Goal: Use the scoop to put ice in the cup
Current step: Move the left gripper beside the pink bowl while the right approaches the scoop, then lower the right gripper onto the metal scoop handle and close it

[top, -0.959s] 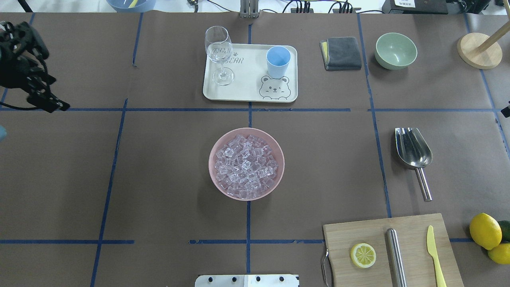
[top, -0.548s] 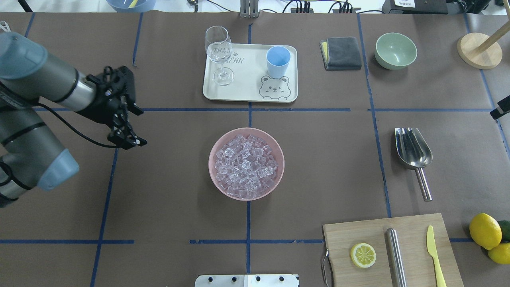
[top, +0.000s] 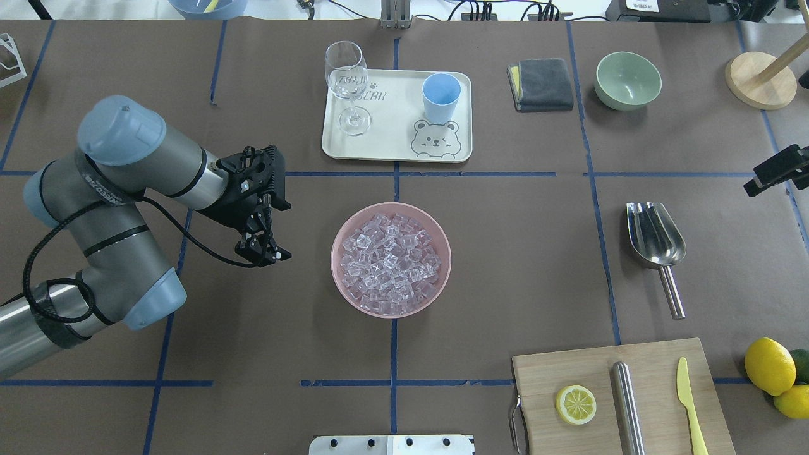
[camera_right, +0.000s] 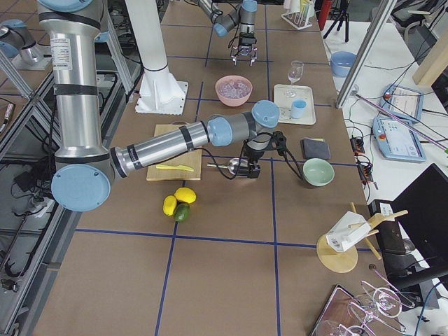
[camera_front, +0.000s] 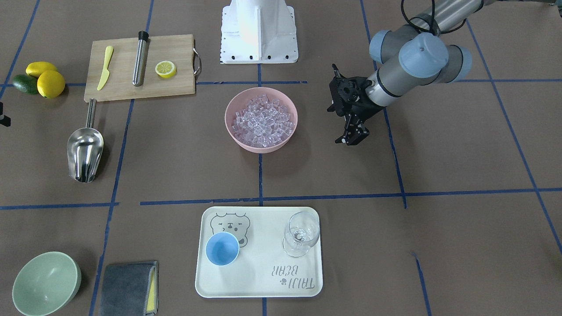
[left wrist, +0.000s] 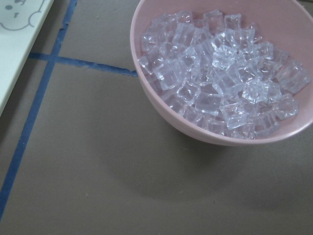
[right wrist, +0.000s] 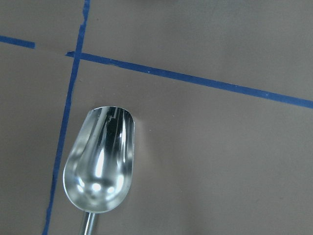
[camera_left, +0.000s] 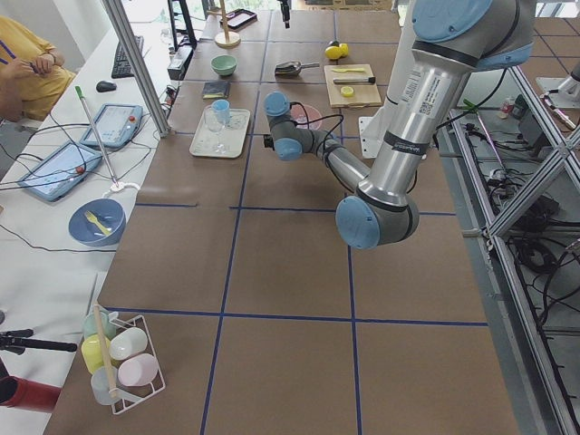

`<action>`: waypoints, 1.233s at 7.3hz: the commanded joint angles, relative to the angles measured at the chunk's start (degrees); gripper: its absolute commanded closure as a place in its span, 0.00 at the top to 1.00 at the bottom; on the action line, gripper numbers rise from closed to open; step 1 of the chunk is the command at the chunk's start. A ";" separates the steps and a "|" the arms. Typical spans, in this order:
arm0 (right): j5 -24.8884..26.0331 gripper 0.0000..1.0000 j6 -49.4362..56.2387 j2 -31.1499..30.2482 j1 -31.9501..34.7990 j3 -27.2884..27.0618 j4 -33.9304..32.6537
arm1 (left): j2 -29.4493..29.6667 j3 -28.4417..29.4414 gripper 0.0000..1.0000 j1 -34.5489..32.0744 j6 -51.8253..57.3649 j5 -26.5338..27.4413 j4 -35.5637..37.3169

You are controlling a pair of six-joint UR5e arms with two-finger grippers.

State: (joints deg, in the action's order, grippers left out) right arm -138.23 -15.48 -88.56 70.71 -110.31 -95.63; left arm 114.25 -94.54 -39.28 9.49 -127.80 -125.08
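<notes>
I should next move my right gripper to the steel scoop and grip the middle of its handle (camera_front: 91, 113), just behind the scoop's bowl.
The ice (top: 389, 262) fills a pink bowl (top: 334, 265) at the table's middle, and the left wrist view shows the ice (left wrist: 220, 83) close up. The light-blue cup (top: 441, 96) stands upright on a white tray (top: 392, 136), also in the front view (camera_front: 222, 248). The steel scoop (top: 655, 237) lies on the table at the right, handle toward the robot. My left gripper (top: 262, 251) hovers left of the bowl, open and empty. Only a black part of my right gripper (top: 776, 170) shows at the right edge. The right wrist view looks down on the scoop (right wrist: 100, 161).
A stemmed glass (top: 346, 72) shares the tray. A grey cloth (top: 540, 84), a green bowl (top: 627, 79) and a wooden stand (top: 760, 79) sit at the far right. A cutting board (top: 550, 373) with a lemon slice, a steel cylinder and a knife lies near right, lemons (top: 769, 365) beside it.
My left arm has swung in from the left edge toward the pink bowl. A part of my right gripper has come in at the right edge. Nothing on the table moved.
</notes>
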 commanded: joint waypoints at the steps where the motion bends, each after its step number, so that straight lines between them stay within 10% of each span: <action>1: 3.64 1.00 -16.16 -3.08 -6.68 -1.75 13.43 | 0.44 4.00 1.00 2.18 0.53 0.71 -7.26; 3: 10.94 1.00 -28.89 -6.79 -14.26 -1.93 27.23 | 0.35 4.19 1.00 2.46 4.90 0.80 -7.11; 9: 20.35 0.96 -43.38 -12.86 -27.45 -7.91 27.87 | 0.44 3.75 1.00 2.72 4.58 0.80 -7.19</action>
State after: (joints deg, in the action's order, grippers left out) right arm -119.50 -53.95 -101.00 45.68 -118.26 -67.98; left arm 114.69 -90.70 -36.57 14.24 -126.97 -132.24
